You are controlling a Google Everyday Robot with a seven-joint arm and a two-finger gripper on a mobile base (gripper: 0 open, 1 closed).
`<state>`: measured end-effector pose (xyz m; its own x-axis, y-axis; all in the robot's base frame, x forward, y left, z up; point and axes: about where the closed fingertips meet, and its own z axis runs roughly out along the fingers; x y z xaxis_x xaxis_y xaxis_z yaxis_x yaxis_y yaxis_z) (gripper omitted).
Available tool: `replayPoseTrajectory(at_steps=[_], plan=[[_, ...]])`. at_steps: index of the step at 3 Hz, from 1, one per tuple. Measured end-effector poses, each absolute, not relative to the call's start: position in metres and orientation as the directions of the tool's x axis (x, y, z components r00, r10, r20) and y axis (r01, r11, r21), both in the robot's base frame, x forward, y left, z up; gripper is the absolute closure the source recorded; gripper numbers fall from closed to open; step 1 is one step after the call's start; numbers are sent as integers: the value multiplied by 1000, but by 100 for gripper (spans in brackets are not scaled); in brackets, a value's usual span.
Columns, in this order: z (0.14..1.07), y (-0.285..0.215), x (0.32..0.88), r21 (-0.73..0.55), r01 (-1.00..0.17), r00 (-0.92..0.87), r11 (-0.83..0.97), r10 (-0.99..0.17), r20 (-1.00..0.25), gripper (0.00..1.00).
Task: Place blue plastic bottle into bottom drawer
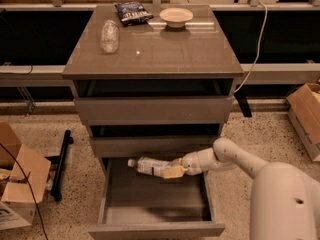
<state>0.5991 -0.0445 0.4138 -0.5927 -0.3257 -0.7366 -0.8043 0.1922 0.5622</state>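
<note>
Next, my gripper sets the blue plastic bottle down and lets go of it on the middle of the bottom drawer's grey bottom (160, 190).
The blue plastic bottle (149, 165) lies on its side in my gripper (174, 168), white cap pointing left. The gripper is shut on the bottle's right end and holds it over the back part of the open bottom drawer (116, 201), just below the middle drawer's front. My white arm reaches in from the lower right. The drawer's grey inside shows below the bottle.
On the cabinet top (165, 54) lie a clear crinkled bottle (109, 35), a dark snack bag (133, 12) and a pale bowl (176, 17). Cardboard boxes stand on the floor at left (17, 184) and right (306, 116). A black bar (61, 164) lies left of the cabinet.
</note>
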Motion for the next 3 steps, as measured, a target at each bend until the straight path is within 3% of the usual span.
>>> replayPoseTrajectory(at_steps=[1,3], plan=[[344,-39,584,644,-742,-663,187,-346,-664,100],[326,-32,581,656,-725,-680,211,-369,-633,100]])
